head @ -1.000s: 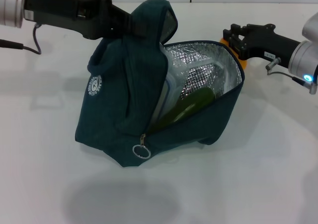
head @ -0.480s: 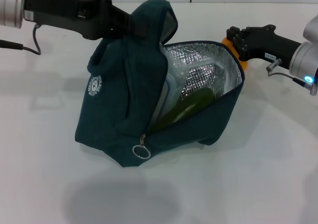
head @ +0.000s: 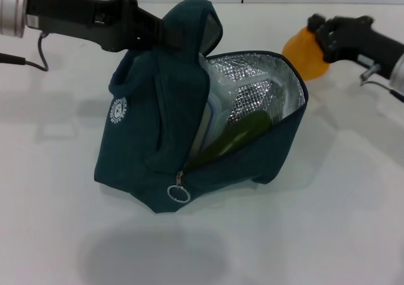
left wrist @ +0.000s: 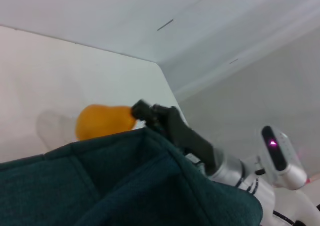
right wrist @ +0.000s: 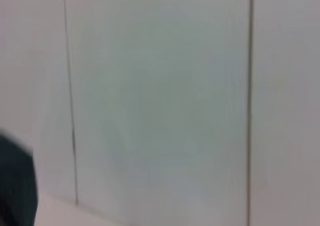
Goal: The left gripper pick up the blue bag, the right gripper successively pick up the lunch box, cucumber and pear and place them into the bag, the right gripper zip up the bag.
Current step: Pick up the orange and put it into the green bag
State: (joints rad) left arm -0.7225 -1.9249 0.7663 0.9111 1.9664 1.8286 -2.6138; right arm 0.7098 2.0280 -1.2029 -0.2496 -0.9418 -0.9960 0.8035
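The pear will leave my right gripper inside the blue bag [head: 204,155], by the cucumber's end nearest the ring zip pull.
The blue bag [head: 151,139] hangs open in the middle of the table, its mouth facing right and its foil lining showing. My left gripper [head: 165,33] is shut on its fabric flap at the top. The lunch box [head: 218,108] and the cucumber [head: 237,136] lie inside the bag. My right gripper [head: 317,37] is shut on the orange-yellow pear [head: 304,53] and holds it lifted just right of the bag's upper rim. The pear [left wrist: 102,121] and the right gripper [left wrist: 145,111] also show in the left wrist view, beyond the bag's edge [left wrist: 125,186].
The white table [head: 328,222] lies under the bag. The ring zip pull [head: 178,192] hangs at the bag's front lower edge. The right wrist view shows a pale wall [right wrist: 160,105] and a dark edge of the bag at the lower left.
My right gripper has risen and moved right with the pear, which now shows clear of the bag's rim. The bag and left gripper have barely moved.
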